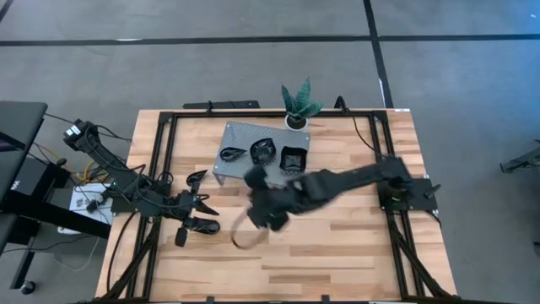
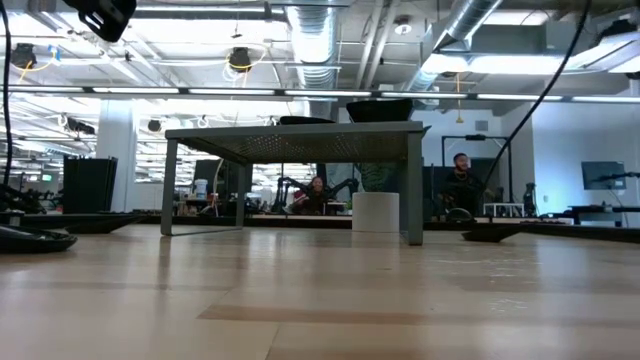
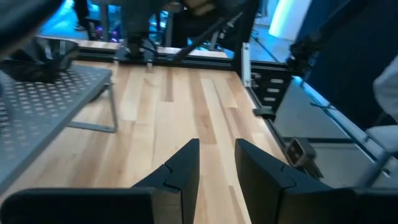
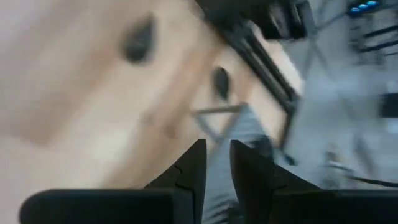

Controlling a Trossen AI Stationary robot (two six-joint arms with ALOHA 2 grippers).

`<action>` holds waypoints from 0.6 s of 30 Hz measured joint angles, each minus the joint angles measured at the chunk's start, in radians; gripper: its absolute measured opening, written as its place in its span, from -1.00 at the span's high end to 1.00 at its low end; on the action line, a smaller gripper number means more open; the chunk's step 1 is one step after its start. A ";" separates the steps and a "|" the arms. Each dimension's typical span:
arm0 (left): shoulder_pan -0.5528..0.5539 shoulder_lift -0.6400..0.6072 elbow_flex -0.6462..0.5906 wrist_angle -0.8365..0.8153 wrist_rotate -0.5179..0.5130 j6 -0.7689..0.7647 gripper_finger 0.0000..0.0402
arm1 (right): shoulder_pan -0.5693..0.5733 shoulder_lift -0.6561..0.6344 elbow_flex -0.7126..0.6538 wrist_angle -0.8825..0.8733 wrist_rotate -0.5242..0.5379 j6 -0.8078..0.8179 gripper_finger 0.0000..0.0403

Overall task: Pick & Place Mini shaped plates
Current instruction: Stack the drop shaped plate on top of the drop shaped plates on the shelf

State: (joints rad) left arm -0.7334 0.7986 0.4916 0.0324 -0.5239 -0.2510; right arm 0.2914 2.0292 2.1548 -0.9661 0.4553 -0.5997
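I will next use my left gripper to grab the rounded end's rim (image 1: 193,180) of the leaf-shaped plate that lies on the wood closest to the grey stand with holes.
Three glossy black mini plates sit on top of the grey perforated stand (image 1: 253,139): a leaf-shaped one (image 1: 230,154), a round wavy one (image 1: 263,151) and a square one (image 1: 292,158). In the low view, two of them (image 2: 380,108) show above the stand's top (image 2: 300,132). Another black plate (image 1: 202,225) lies on the wood by the left arm. My left gripper (image 1: 196,205) (image 3: 217,162) hovers near the table's left edge, narrowly open and empty. My right gripper (image 1: 263,211) (image 4: 217,158) is blurred in front of the stand, narrowly open and empty. Two dark plates (image 4: 138,40) (image 4: 219,81) show blurred on the table.
A small green potted plant (image 1: 299,105) stands at the far edge behind the stand. Black frame rails (image 1: 164,169) run along the table's left and right sides. Bare wood lies in the near half (image 1: 337,253). People sit in the room beyond (image 2: 460,180).
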 joint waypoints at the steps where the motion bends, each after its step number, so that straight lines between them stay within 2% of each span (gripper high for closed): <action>1: 0.000 0.000 0.000 0.001 -0.010 0.000 0.48 | 0.022 -0.024 0.000 -0.034 -0.009 0.047 0.67; 3: 0.000 0.001 0.000 0.002 -0.027 -0.001 0.48 | 0.055 -0.073 0.000 -0.109 -0.083 0.162 0.67; 5: 0.000 0.004 0.000 0.003 -0.027 -0.001 0.48 | 0.067 -0.113 -0.011 -0.191 -0.241 0.256 0.67; 7: 0.000 0.009 0.000 0.003 -0.027 -0.019 0.48 | 0.062 -0.159 -0.083 -0.186 -0.375 0.300 0.67; 8: 0.000 0.013 0.000 0.003 -0.028 -0.037 0.48 | 0.058 -0.180 -0.141 -0.150 -0.398 0.321 0.67; 13: -0.002 0.043 0.000 -0.019 -0.024 -0.187 0.48 | 0.031 -0.273 -0.529 0.155 -0.391 0.412 0.68; 18: -0.007 0.066 0.000 -0.161 0.010 -0.375 0.48 | 0.012 -0.301 -0.876 0.604 -0.366 0.452 0.68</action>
State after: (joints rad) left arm -0.7407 0.8648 0.4915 -0.1289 -0.5135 -0.6262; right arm 0.3031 1.7287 1.2789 -0.3619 0.0895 -0.1478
